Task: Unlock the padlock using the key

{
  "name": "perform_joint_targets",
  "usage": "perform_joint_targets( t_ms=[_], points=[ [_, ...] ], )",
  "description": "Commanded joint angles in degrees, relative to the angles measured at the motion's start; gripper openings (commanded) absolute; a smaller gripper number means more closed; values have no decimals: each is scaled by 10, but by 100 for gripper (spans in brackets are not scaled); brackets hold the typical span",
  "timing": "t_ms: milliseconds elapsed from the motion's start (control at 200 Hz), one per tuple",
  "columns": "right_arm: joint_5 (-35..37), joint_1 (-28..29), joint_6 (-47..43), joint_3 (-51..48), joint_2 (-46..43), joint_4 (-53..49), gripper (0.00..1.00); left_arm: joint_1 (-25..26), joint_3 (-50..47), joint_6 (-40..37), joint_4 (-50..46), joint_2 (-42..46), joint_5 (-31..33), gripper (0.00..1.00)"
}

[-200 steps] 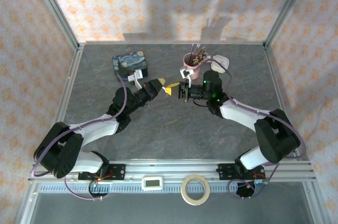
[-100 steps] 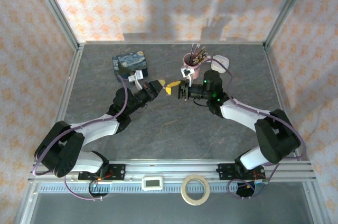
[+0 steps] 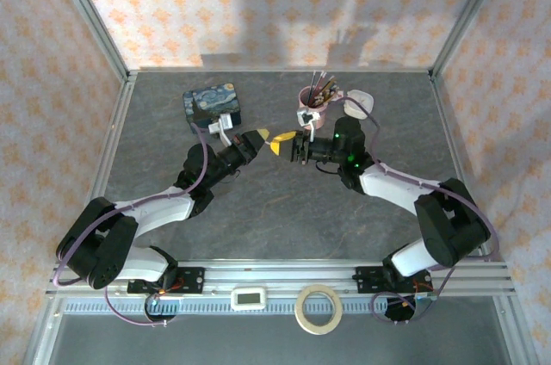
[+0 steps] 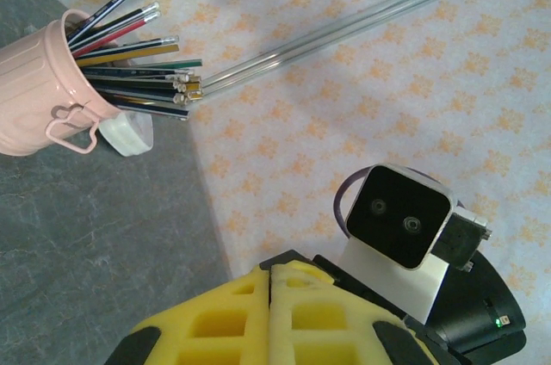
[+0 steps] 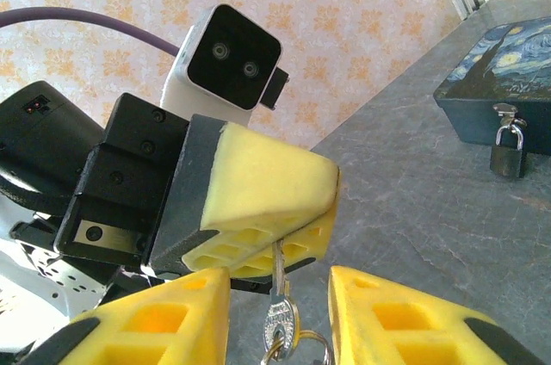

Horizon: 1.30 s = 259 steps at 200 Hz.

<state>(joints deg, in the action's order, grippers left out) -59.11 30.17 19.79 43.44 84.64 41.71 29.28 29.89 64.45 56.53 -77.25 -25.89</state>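
The key's blade is pinched by my left gripper, so my right gripper should take the key head [image 5: 280, 324] and free my left gripper to steady the padlock.
In the right wrist view the small silvery key [image 5: 278, 318] hangs head down on a ring. Its blade is pinched between the yellow pads of my left gripper [image 5: 331, 197], which is shut on it. My right gripper [image 5: 280, 283] is open, with one finger on each side of the key head and touching neither side. The tiny dark padlock [image 5: 508, 148] hangs from the clasp of the blue starry tin [image 5: 508, 81] at the right. Seen from above, the left gripper [image 3: 264, 133] and right gripper [image 3: 295, 146] meet tip to tip at mid-table. The left wrist view shows its fingers [image 4: 297, 313] pressed together.
A pink cup of pens and pencils [image 3: 312, 100] stands just behind the grippers, with a white object [image 3: 360, 103] beside it. The blue tin [image 3: 213, 104] sits at the back left. A tape roll [image 3: 317, 308] and a small timer [image 3: 250, 298] lie on the front rail.
The left gripper has stayed shut and the right gripper has closed a little. The key is now in the left gripper.
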Motion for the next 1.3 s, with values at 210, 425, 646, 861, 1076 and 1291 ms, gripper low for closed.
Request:
perform_joint_targets(
  t_ms=[210, 425, 646, 861, 1076, 1291],
  points=[
    [-12, 6, 12, -11, 9, 33, 37, 4, -2, 4, 44, 12, 14, 0],
    [-11, 10, 14, -7, 15, 38, 33, 7, -3, 5, 46, 13, 15, 0],
    [0, 12, 13, -3, 20, 41, 6, 9, -9, 6, 50, 17, 22, 0],
    [17, 11, -2, -9, 7, 31, 0, 8, -18, 2, 35, 29, 36, 0],
    [49, 9, -37, 5, 2, -37, 0, -40, -25, -39, -47, 67, 67, 72],
    [99, 9, -43, 16, 9, -97, 0, -145, -40, -148, -142, 60, 84, 70]
  ],
)
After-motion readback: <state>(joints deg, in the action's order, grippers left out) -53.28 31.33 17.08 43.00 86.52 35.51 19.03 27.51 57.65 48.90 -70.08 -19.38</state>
